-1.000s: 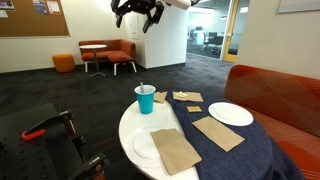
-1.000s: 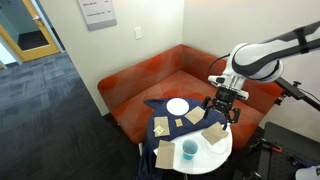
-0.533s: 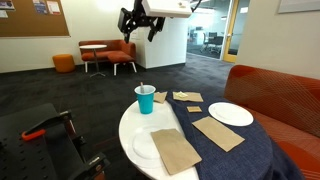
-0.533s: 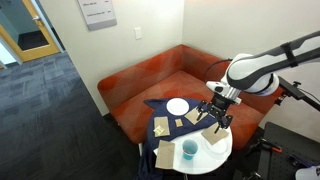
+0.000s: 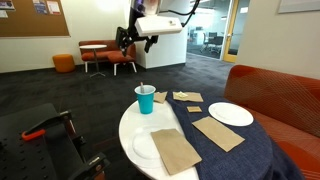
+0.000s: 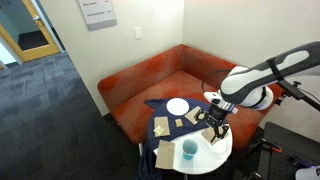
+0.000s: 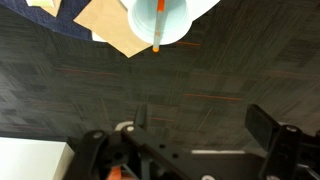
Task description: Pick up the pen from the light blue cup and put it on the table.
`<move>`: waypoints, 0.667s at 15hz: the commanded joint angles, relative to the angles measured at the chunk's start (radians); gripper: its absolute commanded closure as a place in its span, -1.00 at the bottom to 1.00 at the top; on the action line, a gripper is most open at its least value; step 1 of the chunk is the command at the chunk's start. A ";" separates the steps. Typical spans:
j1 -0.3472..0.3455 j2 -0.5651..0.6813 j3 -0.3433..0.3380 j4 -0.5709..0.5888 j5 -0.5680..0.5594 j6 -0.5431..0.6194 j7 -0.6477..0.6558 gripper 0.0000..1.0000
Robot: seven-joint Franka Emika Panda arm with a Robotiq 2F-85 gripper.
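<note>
My gripper should grip the upper end of the pen (image 5: 141, 84) (image 7: 156, 46), where it pokes up above the rim of the light blue cup.
The light blue cup (image 5: 146, 99) stands upright on the white part of the round table (image 5: 128, 126), beside the navy cloth. The thin orange-red pen (image 5: 141, 87) sticks up out of it. In the wrist view the cup (image 7: 176, 22) is at the top edge, with the pen (image 7: 158, 28) leaning over its rim. My gripper (image 5: 135, 36) hangs well above the cup, open and empty. Its two dark fingers (image 7: 200, 125) stand wide apart over the carpet. In an exterior view the gripper (image 6: 212, 130) is above and beside the cup (image 6: 189, 150).
A white plate (image 5: 230, 113) and several brown paper napkins (image 5: 175, 150) lie on the table. An orange sofa (image 5: 285, 95) curves round the far side. A black frame with a red handle (image 5: 45, 130) stands next to the table's edge.
My gripper has come down and moved closer to the cup. It has stayed open. The cup and pen have not moved.
</note>
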 commanded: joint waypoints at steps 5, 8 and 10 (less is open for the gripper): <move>0.001 0.147 0.074 0.077 0.080 0.098 -0.072 -1.00; 0.007 0.208 0.087 0.112 0.111 0.132 -0.079 -1.00; -0.008 0.179 0.092 0.085 0.064 0.102 -0.026 -1.00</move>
